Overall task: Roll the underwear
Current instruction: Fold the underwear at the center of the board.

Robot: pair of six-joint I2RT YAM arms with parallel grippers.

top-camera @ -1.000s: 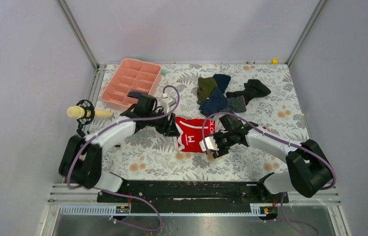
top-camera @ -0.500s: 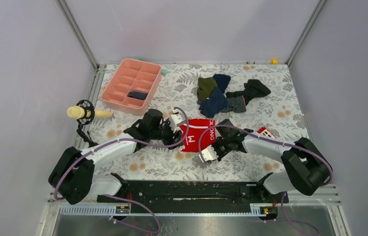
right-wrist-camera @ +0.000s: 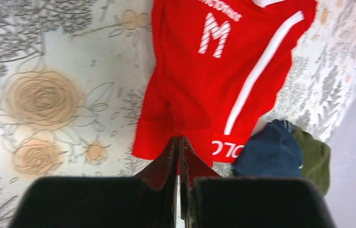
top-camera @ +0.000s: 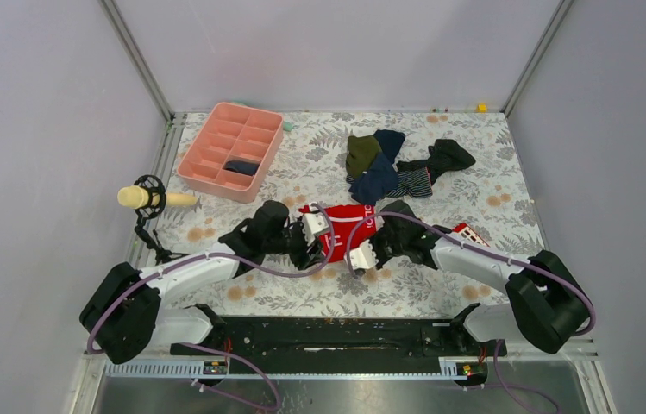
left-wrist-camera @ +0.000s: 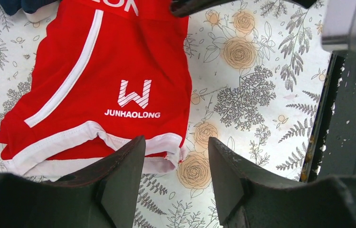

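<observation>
My right gripper will open, shift along the waistband and pinch nearer the underwear's side edge (right-wrist-camera: 141,135), because a crease puckers the waistband where it pinches inside the corner.
The underwear (top-camera: 347,229) is bright red with white trim and a white logo, lying flat on the floral table between my two grippers. In the right wrist view the underwear (right-wrist-camera: 204,80) stretches away from my right gripper (right-wrist-camera: 179,141), whose jaws are shut on a pinch of its red waistband beside the white lettering, just inside the near corner. My left gripper (left-wrist-camera: 176,145) is open some way above the table, with the white-hemmed corner of the underwear (left-wrist-camera: 114,80) lying below its fingers. From above, the left gripper (top-camera: 308,248) is at the cloth's left side and the right gripper (top-camera: 374,239) at its right side.
A pink compartment tray (top-camera: 231,148) stands at the back left with a dark item (top-camera: 240,166) in one cell. Navy and olive garments (top-camera: 375,164) and a black one (top-camera: 445,156) lie behind the underwear. A small red box (top-camera: 467,233) sits just behind my right forearm. A roller (top-camera: 142,197) stands at the left edge.
My right gripper has shut on the underwear's edge. The left gripper swung from the cloth's far left side to its near-left hem corner, staying open. The cloth shifted slightly away.
</observation>
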